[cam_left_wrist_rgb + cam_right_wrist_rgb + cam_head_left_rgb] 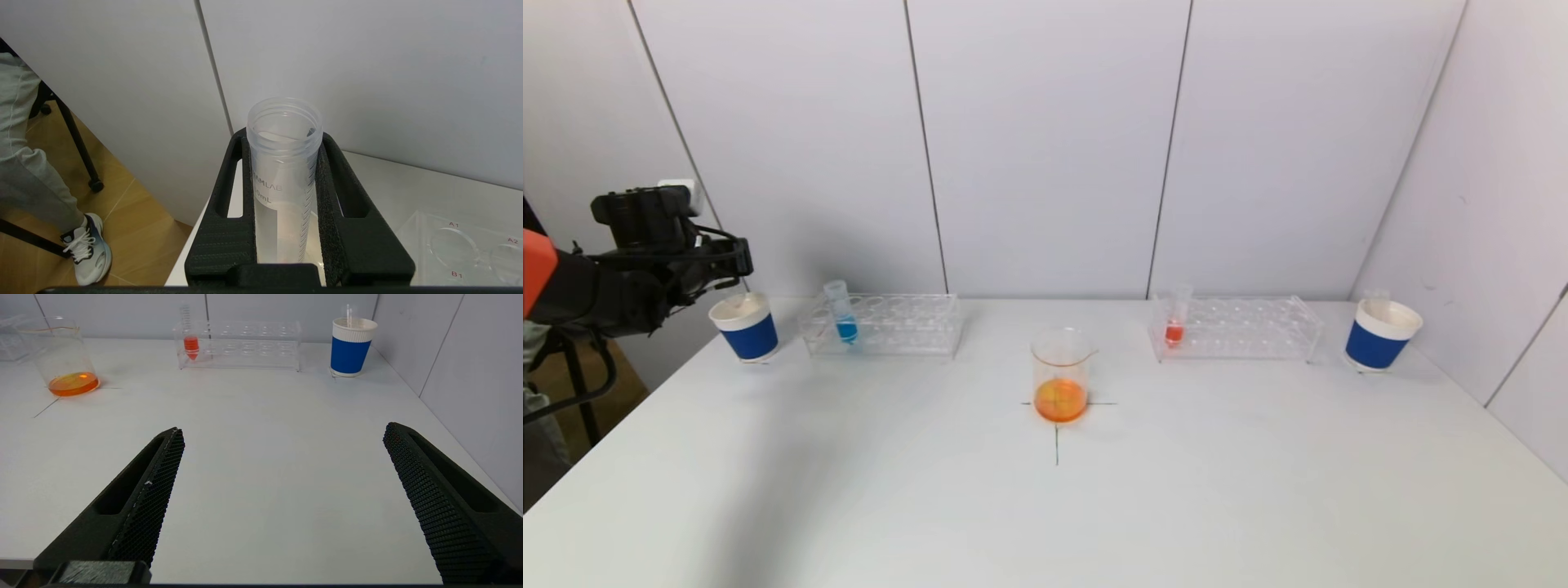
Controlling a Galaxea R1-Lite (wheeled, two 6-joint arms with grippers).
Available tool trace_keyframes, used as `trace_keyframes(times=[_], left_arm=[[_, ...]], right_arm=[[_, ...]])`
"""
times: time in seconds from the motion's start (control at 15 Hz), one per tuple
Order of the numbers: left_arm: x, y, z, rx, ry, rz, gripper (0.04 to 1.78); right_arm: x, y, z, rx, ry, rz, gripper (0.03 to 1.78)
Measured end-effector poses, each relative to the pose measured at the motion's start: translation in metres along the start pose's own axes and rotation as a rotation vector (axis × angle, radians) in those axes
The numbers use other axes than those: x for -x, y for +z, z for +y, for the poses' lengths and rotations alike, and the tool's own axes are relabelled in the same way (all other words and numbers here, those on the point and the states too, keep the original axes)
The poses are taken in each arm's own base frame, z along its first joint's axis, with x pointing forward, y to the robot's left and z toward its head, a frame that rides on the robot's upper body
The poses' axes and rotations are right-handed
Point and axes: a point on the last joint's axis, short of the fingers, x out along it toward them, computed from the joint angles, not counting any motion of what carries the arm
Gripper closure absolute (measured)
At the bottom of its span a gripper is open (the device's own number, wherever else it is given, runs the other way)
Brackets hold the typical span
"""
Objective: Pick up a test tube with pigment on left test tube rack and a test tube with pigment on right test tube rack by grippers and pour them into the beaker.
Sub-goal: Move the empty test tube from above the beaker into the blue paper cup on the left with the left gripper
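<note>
My left gripper should release the empty test tube inside the blue paper cup (743, 309) (292, 257) that is nearest to the blue pigment. The test tube is held upright over that cup now.
My left gripper (284, 136) is shut on a clear, empty test tube (282, 171), held upright over the left blue paper cup (745, 327) at the table's far left; in the head view that gripper (727, 261) hangs just above the cup. The left test tube rack (882, 325) holds a tube with blue pigment (843, 314). The right rack (1233, 328) holds a tube with red pigment (1176, 318). The beaker (1060, 376) at the table's centre contains orange liquid. My right gripper (284, 428) is open and empty, low over the near right of the table, outside the head view.
A second blue paper cup (1382, 335) stands at the far right with a clear tube in it. White walls close the back and right side. Beyond the table's left edge are a wooden floor, a stand's legs and a person's leg (24, 163).
</note>
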Motion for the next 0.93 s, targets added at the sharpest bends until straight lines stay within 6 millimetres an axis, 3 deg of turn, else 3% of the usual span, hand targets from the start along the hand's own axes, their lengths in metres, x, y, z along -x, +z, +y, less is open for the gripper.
trace_keyframes(times=[0.93], left_arm=[[-0.001, -0.039, 0.008, 0.004, -0.009, 0.026, 1.38]], right_arm=[[0.000, 0.000, 0.000, 0.000, 0.000, 0.000, 0.04]])
